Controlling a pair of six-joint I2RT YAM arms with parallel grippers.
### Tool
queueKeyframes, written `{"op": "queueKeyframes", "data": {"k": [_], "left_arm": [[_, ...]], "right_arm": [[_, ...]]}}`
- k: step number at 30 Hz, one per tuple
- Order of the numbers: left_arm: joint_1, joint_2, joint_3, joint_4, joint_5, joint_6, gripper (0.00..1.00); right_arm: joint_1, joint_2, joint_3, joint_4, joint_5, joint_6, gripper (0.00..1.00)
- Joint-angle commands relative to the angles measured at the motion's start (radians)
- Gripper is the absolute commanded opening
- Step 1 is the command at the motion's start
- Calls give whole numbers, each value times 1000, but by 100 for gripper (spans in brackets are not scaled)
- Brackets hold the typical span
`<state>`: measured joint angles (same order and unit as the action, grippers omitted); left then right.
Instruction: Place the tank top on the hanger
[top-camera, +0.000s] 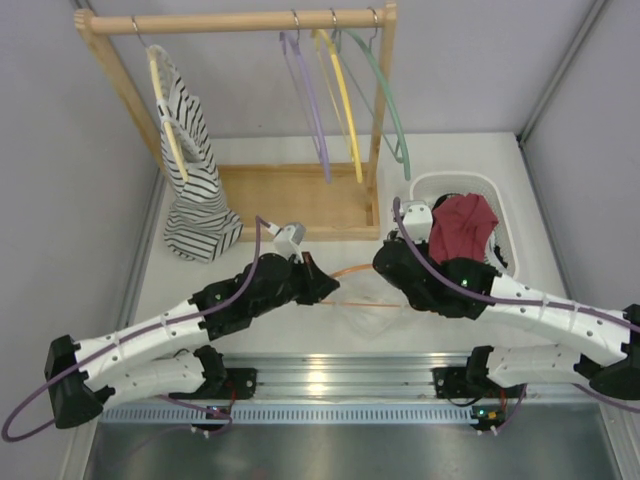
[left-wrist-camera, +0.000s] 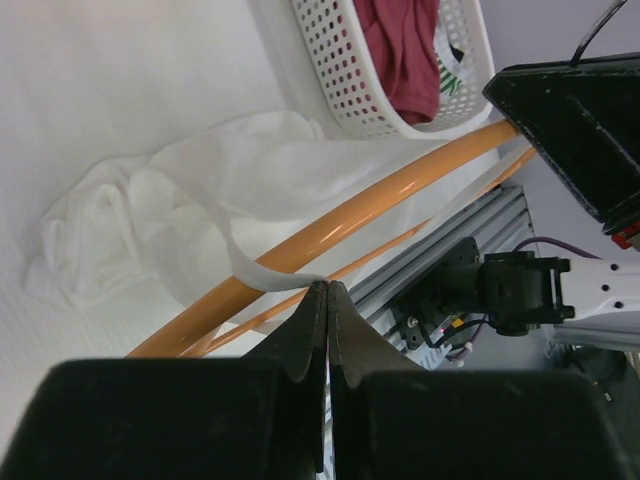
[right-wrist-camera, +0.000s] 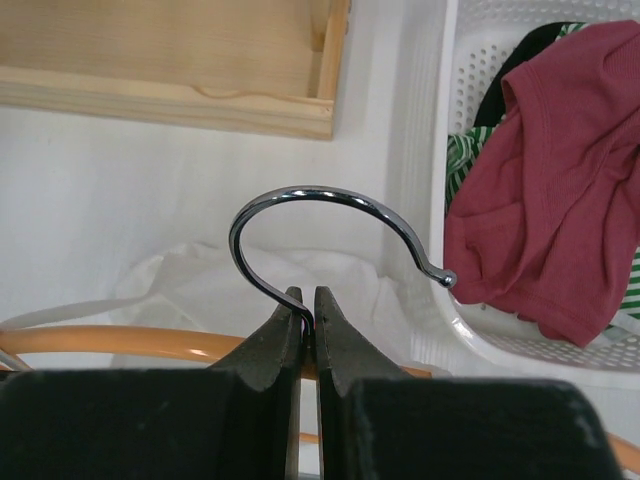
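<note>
Only the strap looped over the orange hanger is in my left gripper, so it should grab the bar at that strap (left-wrist-camera: 232, 296) before my right gripper releases the hook.
The white tank top (left-wrist-camera: 150, 205) lies crumpled on the white table, with one strap looped over the orange hanger (left-wrist-camera: 340, 220). My left gripper (left-wrist-camera: 327, 286) is shut on the end of that strap. My right gripper (right-wrist-camera: 308, 296) is shut on the stem of the hanger's metal hook (right-wrist-camera: 320, 192), and the orange bar (right-wrist-camera: 120, 342) runs just below its jaws. The tank top also shows behind the hook in the right wrist view (right-wrist-camera: 200, 280). In the top view the hanger (top-camera: 352, 270) lies low between the left gripper (top-camera: 322, 287) and the right gripper (top-camera: 385, 262).
A wooden rack (top-camera: 240, 20) stands at the back with a striped top (top-camera: 195, 190) on a yellow hanger, plus purple (top-camera: 310, 100), yellow (top-camera: 345, 100) and green (top-camera: 390, 100) hangers. A white basket (top-camera: 500, 200) at the right holds a dark red garment (top-camera: 462, 225).
</note>
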<state>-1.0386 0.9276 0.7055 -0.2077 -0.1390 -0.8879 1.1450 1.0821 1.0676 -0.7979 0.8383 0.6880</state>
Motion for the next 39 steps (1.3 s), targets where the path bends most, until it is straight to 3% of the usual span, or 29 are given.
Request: {"op": "queueKeyframes", "data": {"k": [1, 12, 26, 33, 36, 39], "left_arm": [[-5, 8, 94, 22, 29, 26, 0], [-5, 27, 302, -57, 1, 107, 0], [-5, 68, 549, -151, 81, 257, 0], [-5, 100, 707, -251, 76, 385, 20], [-3, 100, 741, -274, 95, 449, 38], [-5, 125, 788, -321, 104, 497, 41]], "right_arm": [[59, 27, 109, -35, 114, -1, 0], [153, 90, 267, -63, 196, -59, 0], [203, 278, 725, -92, 269, -349, 0], [203, 243, 750, 37, 200, -498, 0], [205, 223, 740, 69, 173, -533, 0], [208, 210, 730, 91, 150, -547, 0]]}}
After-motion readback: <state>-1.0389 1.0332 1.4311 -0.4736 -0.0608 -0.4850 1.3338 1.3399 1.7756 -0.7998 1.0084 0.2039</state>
